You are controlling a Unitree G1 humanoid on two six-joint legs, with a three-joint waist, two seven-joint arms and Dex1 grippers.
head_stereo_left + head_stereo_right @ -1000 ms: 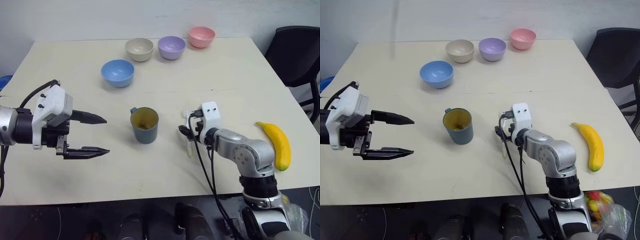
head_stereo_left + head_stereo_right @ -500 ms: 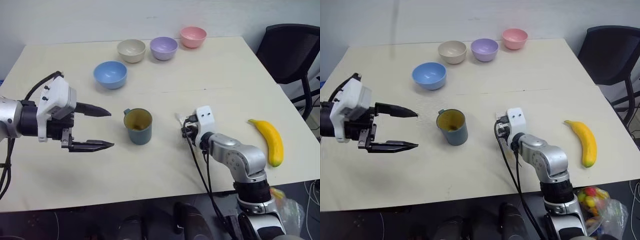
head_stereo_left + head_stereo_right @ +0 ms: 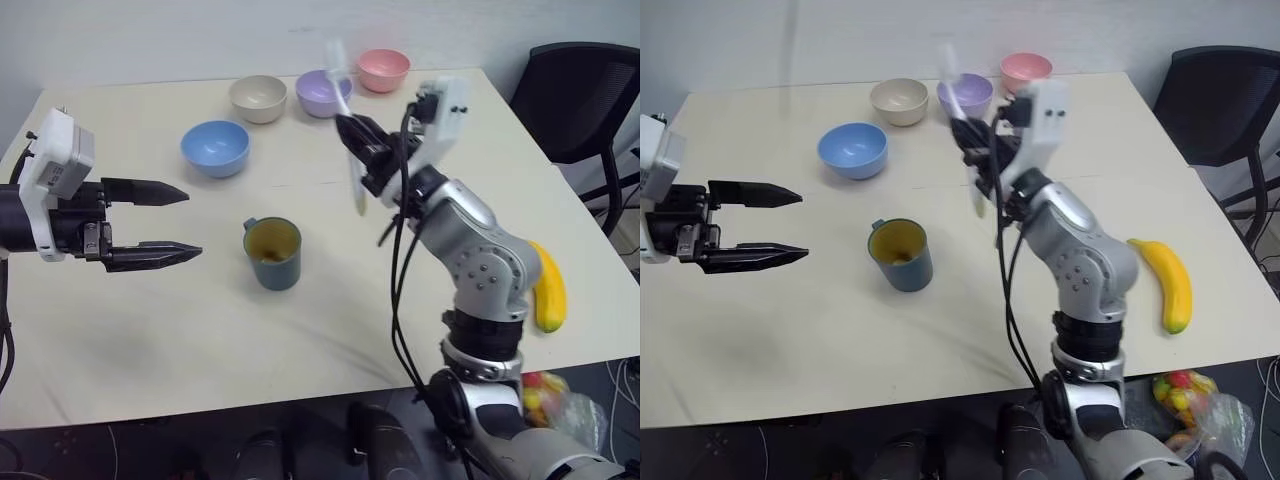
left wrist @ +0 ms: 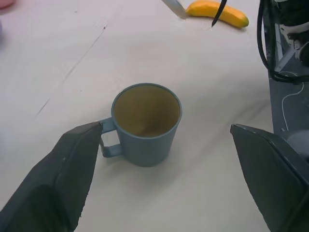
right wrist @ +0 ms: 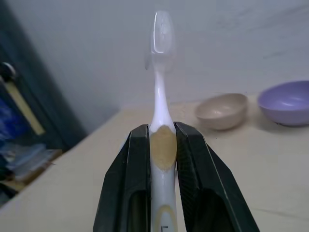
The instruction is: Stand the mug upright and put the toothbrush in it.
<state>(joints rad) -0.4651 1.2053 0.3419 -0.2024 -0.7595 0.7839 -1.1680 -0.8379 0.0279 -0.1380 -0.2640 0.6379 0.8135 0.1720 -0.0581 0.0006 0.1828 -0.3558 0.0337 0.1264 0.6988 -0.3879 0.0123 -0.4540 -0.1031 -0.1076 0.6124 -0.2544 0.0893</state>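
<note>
I need to release the white toothbrush from my right gripper inside the dark teal mug [image 3: 273,252], so it leans on the mug's rim near the mug's handle.
The dark teal mug [image 3: 272,253] stands upright in the middle of the table, its yellowish inside showing and its handle toward my left gripper. That left gripper [image 3: 190,222] hovers open just left of the mug, level and pointing at it; its fingers [image 4: 72,169] frame the mug [image 4: 145,123] in the left wrist view. My right gripper [image 3: 357,140] is raised above the table, behind and to the right of the mug. It is shut on the white toothbrush [image 5: 161,96], whose bristled head points up and whose handle hangs below the fingers.
Blue [image 3: 215,147], beige [image 3: 258,98], purple [image 3: 322,92] and pink [image 3: 383,69] bowls line the far side of the table. A yellow banana [image 3: 1170,283] lies near the right edge. A black chair [image 3: 580,90] stands past the table's right corner.
My right gripper has lifted the toothbrush off the table, swinging up and left and tipping to point upward. The left gripper rose slightly and stayed open. The camera shifted a little.
</note>
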